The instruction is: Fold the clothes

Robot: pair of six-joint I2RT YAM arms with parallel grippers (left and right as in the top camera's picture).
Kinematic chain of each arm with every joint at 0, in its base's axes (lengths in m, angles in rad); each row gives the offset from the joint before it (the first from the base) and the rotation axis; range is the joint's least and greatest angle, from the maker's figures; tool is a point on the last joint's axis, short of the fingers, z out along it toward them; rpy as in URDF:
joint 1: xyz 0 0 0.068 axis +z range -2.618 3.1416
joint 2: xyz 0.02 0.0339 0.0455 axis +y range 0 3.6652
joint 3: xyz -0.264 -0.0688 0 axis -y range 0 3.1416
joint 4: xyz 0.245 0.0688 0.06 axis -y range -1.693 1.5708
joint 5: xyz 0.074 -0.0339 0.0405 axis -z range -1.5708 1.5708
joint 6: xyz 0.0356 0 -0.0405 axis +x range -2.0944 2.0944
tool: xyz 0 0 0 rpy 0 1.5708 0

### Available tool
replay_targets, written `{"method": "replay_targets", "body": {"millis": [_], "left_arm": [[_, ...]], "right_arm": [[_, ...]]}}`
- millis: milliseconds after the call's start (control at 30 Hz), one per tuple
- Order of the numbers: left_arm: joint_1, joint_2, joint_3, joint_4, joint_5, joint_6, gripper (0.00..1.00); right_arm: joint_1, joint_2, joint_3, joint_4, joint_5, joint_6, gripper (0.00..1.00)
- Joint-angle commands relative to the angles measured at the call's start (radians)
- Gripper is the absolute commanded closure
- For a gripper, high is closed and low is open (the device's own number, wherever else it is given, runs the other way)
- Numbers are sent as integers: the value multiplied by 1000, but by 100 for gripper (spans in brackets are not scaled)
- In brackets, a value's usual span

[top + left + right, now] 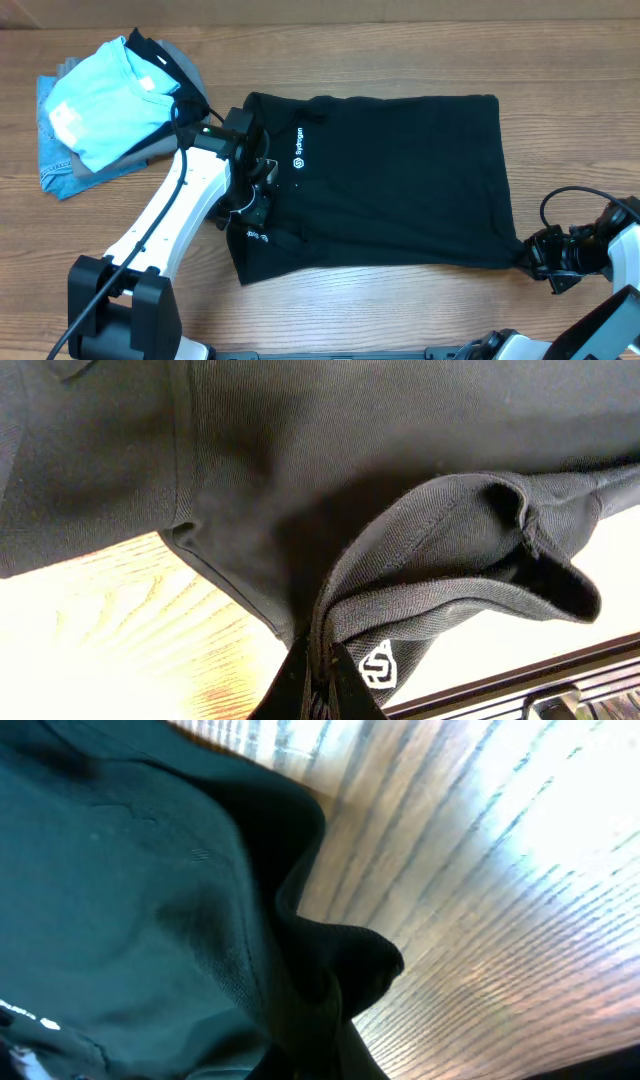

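Note:
Next, my right gripper lays the bunched-up hem corner back down, opens, and then takes the flattened corner's tip (376,964) before I fold the shirt.
The clothes, a black polo shirt (400,180), lie spread across the middle of the wooden table, with a white chest logo (298,153) near the left. My left gripper (262,197) sits at the shirt's left side. In the left wrist view that gripper (325,682) is shut on a bunched fold of sleeve beside a small white logo (378,665). My right gripper (528,256) is at the shirt's lower right corner. In the right wrist view it (322,1055) is shut on a pinched bit of hem, with the shirt (120,900) trailing to the left.
A pile of other garments lies at the back left: a light blue T-shirt (105,95) on top of grey and denim pieces (55,165). Bare wood (560,120) lies right of the shirt. The table's front edge runs just below both arms.

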Motion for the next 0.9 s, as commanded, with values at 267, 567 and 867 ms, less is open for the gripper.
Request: {"method": "replay_targets", "body": {"millis": [267, 567, 867], "left_arm": [[3, -40, 22, -18, 16, 18, 96], [28, -65, 35, -33, -14, 9, 96], [91, -107, 74, 100, -73, 50, 96]], "right_arm": [[-2, -16, -122, 94, 26, 64, 96], [-2, -16, -27, 105, -162, 4, 96], [-1, -14, 71, 149, -162, 38, 96]]}}
